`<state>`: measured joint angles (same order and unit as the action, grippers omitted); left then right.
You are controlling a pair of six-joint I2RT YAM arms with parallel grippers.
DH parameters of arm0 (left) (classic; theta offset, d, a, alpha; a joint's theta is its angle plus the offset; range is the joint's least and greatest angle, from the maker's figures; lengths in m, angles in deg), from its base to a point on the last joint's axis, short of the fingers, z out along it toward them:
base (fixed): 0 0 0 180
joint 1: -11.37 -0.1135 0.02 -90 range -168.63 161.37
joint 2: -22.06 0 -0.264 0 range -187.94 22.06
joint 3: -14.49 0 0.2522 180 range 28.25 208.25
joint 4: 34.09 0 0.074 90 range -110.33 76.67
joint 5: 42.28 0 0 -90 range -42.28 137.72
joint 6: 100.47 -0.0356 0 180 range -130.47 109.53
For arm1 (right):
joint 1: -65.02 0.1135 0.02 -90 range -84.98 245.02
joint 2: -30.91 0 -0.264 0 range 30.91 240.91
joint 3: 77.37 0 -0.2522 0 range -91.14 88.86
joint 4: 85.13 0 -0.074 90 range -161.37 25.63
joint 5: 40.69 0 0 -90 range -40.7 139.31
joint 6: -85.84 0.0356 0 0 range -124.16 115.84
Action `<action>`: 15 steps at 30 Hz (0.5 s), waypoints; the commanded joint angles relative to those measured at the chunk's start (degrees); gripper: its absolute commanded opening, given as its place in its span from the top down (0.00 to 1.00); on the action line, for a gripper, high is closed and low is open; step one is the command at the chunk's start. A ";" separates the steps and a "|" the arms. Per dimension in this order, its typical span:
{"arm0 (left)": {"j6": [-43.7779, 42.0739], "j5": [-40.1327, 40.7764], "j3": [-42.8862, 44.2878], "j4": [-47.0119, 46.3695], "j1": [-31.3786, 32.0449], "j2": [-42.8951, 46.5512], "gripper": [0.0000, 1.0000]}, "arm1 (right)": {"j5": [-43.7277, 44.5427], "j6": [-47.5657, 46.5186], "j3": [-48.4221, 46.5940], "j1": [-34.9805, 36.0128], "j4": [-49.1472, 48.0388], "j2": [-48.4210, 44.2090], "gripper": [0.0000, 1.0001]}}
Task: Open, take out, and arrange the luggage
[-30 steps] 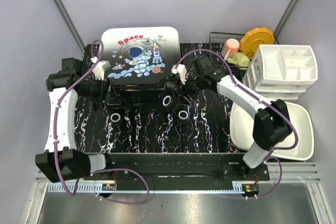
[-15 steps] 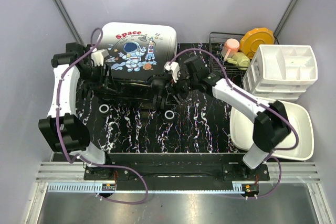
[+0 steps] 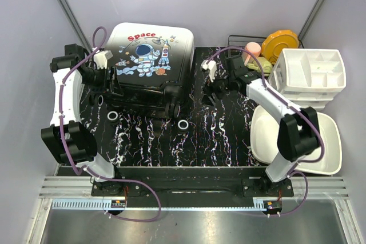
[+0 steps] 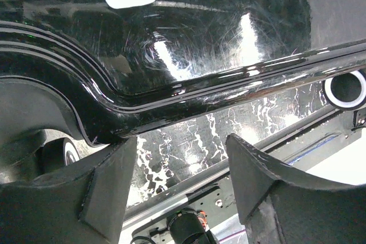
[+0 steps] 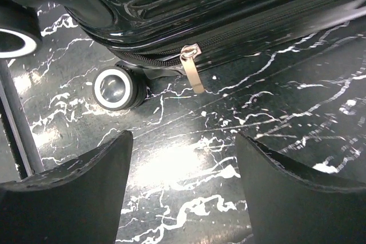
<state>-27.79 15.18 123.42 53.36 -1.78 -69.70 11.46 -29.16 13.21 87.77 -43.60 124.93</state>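
The luggage's zipper runs at an angle to the empty fingers of my right gripper, so I will straighten the gripper to it and move in to pinch the gold zipper pull (image 5: 193,72).
The luggage (image 3: 150,64) lies shut at the back left of the table, astronaut print up, its wheels (image 3: 183,124) toward the near side. My left gripper (image 3: 106,84) is at its left side. In the left wrist view the glossy black shell (image 4: 189,38) fills the top, just beyond the open left gripper (image 4: 180,141), which has nothing between its fingers. My right gripper (image 3: 209,94) hangs to the right of the case, apart from it. It stands open (image 5: 183,136) over the marble tabletop, facing the gold zipper pull (image 5: 191,70) and a wheel (image 5: 117,88).
A wire rack (image 3: 237,44) at the back right holds an orange plate (image 3: 280,44), a pink cup (image 3: 251,50) and a green item. A white drawer organiser (image 3: 311,75) stands right of it, with a white basin (image 3: 326,141) in front at the table's right edge.
The suitcase has shifted back and to the left and turned slightly. The right gripper has come off its right side, moved right and opened wider. The left arm went back with the case.
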 commanded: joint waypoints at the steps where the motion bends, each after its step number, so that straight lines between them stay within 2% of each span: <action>1: -3.33 -1.39 2.47 -7.68 -0.21 -0.78 0.31 | -6.72 -6.57 -4.67 0.55 0.80 4.68 0.17; 4: -3.07 -1.30 1.51 -7.68 -0.21 -0.43 0.30 | -2.42 -1.30 -3.63 0.90 -6.13 6.00 0.14; 8: -2.02 -1.92 0.54 -7.95 -0.21 0.01 0.29 | 8.12 1.35 6.89 4.50 -19.31 1.45 0.09; 15: 0.36 -3.24 -1.65 -9.79 -0.39 0.54 0.28 | 19.82 2.67 13.69 9.69 -35.65 2.04 0.10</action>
<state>-27.61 14.88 122.73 53.14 -2.06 -69.66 23.24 -27.98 25.10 95.63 -64.80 128.58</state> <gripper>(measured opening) 0.715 0.914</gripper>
